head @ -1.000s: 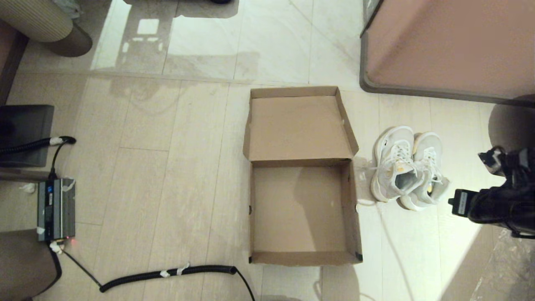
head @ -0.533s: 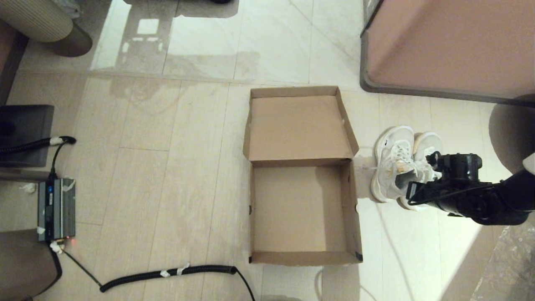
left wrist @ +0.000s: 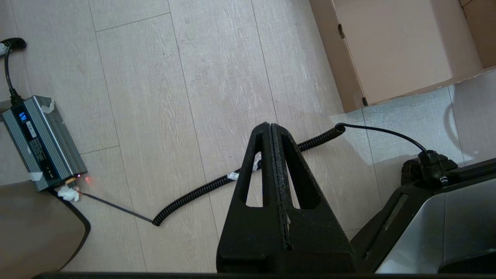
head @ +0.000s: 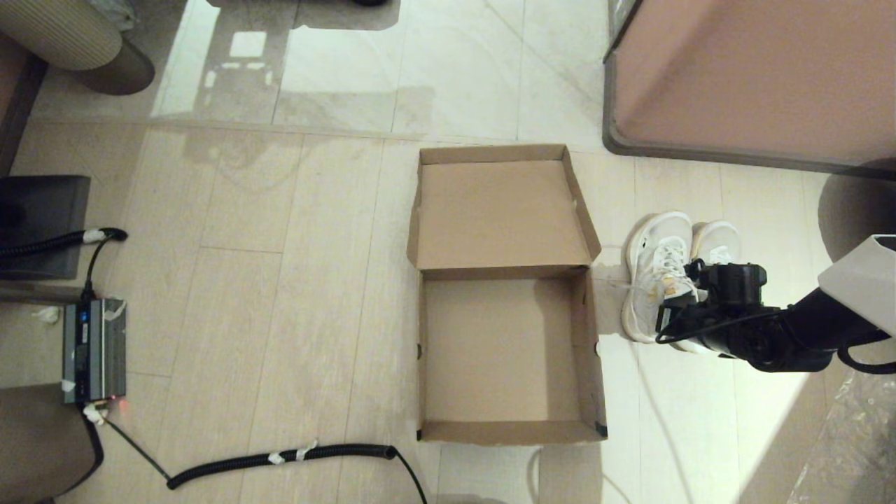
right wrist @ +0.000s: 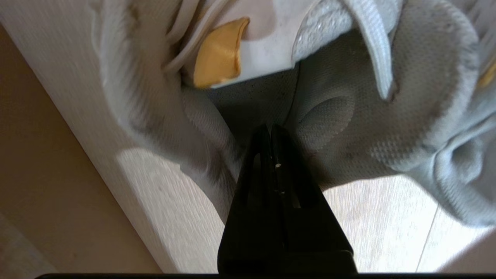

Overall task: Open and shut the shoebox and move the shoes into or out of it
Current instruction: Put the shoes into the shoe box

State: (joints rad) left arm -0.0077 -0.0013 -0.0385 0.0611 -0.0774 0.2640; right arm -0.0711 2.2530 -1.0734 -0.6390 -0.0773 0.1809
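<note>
My right gripper should set the white sneaker down on the floor (head: 661,330) (right wrist: 248,144) next to the side of the shoebox.
The brown cardboard shoebox (head: 420,350) lies open and empty on the floor, its lid (head: 500,210) folded back on the far side. Just right of it stand the two white sneakers (head: 654,262), side by side, toes pointing away from me. My right gripper (head: 675,315) hangs over their heel ends and hides them. In the right wrist view that gripper (right wrist: 270,130) is shut, its tips at the grey-lined heel opening of a sneaker (right wrist: 337,108), near a yellow tab (right wrist: 219,54). My left gripper (left wrist: 270,126) is shut and empty above bare floor, with the box's corner (left wrist: 395,50) ahead.
A large pinkish-brown cabinet (head: 756,77) stands at the far right behind the shoes. A black coiled cable (head: 280,458) runs along the floor near the box's front, joined to a grey power unit (head: 94,350) at the left. Clear plastic sheeting (head: 840,448) lies at the near right.
My right arm has swung in from the right edge toward the left, and its gripper now sits over the sneakers' heels. Box and shoes have stayed put.
</note>
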